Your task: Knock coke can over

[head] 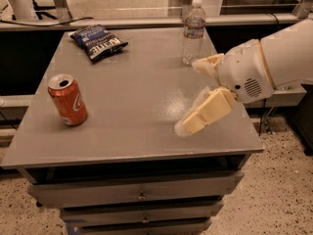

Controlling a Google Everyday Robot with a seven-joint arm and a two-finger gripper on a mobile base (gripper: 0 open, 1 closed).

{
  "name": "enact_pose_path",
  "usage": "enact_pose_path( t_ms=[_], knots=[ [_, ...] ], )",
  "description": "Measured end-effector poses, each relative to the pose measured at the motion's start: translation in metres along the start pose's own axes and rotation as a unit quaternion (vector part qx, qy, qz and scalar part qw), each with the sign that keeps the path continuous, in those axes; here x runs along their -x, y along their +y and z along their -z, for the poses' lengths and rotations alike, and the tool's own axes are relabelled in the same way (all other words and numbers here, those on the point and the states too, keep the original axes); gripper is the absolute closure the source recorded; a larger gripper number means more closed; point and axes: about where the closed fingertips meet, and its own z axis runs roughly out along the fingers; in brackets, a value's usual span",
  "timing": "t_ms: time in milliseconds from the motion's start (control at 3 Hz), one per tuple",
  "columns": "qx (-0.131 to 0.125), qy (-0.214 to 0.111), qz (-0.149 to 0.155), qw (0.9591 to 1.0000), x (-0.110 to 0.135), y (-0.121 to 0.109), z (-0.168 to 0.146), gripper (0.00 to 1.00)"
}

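Note:
The robot's gripper needs to go to the coke can next and close around the can's body (70,104), below its silver top.
The coke can (67,100), orange-red with a silver top, stands upright near the front left of the grey table (132,156). My gripper (190,97) comes in from the right on a white arm and hovers over the right half of the table, well apart from the can. It is open and empty. One cream finger (204,113) reaches toward the front and the other (205,64) lies farther back.
A clear plastic water bottle (193,31) stands at the back right of the table, just behind the gripper. A dark blue chip bag (98,42) lies at the back left. Drawers sit under the tabletop, and a rail runs behind it.

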Motion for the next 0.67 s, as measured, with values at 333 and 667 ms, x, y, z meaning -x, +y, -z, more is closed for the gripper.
enact_pose_path(
  t_ms=[333,667],
  knots=[
    [0.011,-0.012,0.0,0.9999,0.002,0.002,-0.003,0.0],
    [0.033,-0.049,-0.001,0.9982,0.003,0.009,-0.03,0.0]
  ],
)
